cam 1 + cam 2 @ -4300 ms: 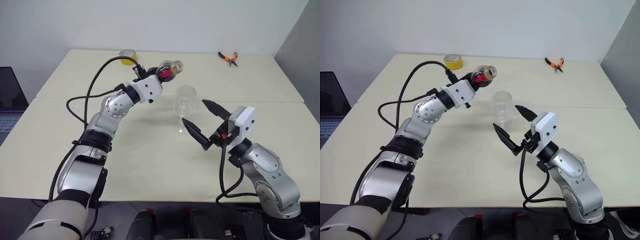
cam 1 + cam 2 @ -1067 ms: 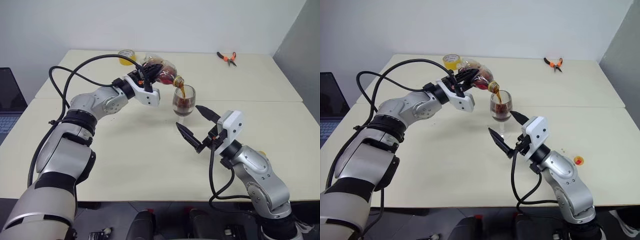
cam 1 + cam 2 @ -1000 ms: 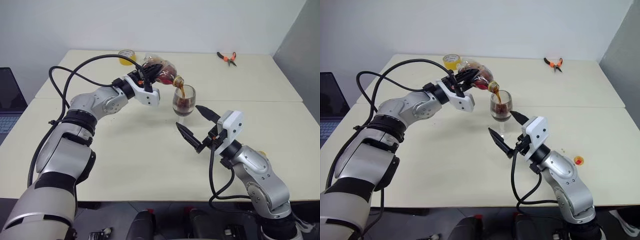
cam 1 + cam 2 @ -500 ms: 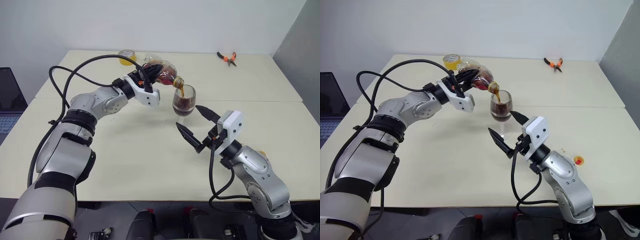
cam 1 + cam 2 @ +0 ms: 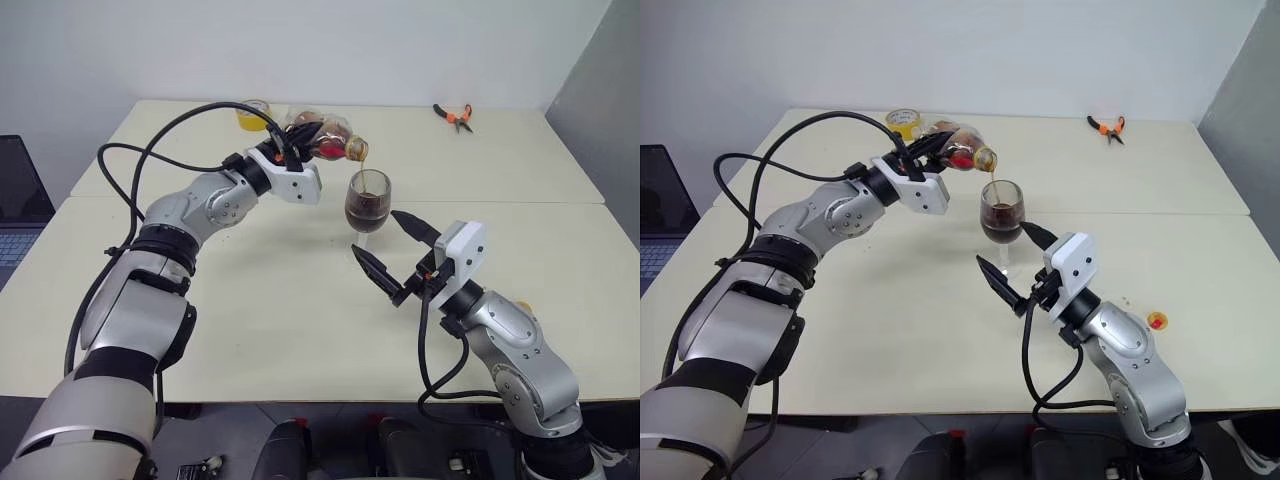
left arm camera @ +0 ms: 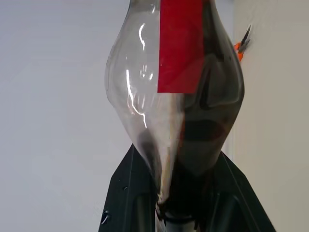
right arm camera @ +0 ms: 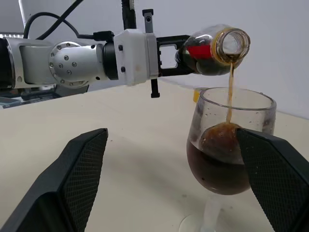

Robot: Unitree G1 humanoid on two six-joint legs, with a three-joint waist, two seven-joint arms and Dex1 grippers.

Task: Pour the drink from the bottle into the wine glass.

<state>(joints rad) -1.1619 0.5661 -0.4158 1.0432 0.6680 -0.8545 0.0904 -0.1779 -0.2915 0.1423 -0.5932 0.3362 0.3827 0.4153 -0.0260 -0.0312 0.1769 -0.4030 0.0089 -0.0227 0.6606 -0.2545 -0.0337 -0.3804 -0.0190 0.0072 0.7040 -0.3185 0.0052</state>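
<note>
I will let go of the bottle with my left gripper, upright on the table just this side of the seam (image 5: 236, 233), below the yellow tape roll.
The bottle (image 5: 330, 146) lies almost level above the wine glass (image 5: 367, 201), and my left gripper (image 5: 304, 150) is shut on its narrow waist. A thin stream of the dark drink (image 7: 230, 92) falls from the open mouth into the glass bowl. The wine glass (image 7: 227, 154) stands upright on the table, about half full of drink and foam. Up close, the bottle (image 6: 181, 92) shows its red label and a little dark liquid inside. My right gripper (image 5: 395, 250) is open, and its fingers (image 7: 77, 179) stand on either side of the glass stem, apart from it.
An orange-yellow cap (image 5: 1157, 321) lies on the table near my right arm, with small drops beside it. A yellow tape roll (image 5: 903, 122) and orange pliers (image 5: 1108, 125) lie at the far edge. A laptop (image 5: 15, 200) sits at the left.
The bottle has rolled back and its mouth has lifted from the glass rim to nearly level. The pour has thinned to a fine stream. My right arm has not moved.
</note>
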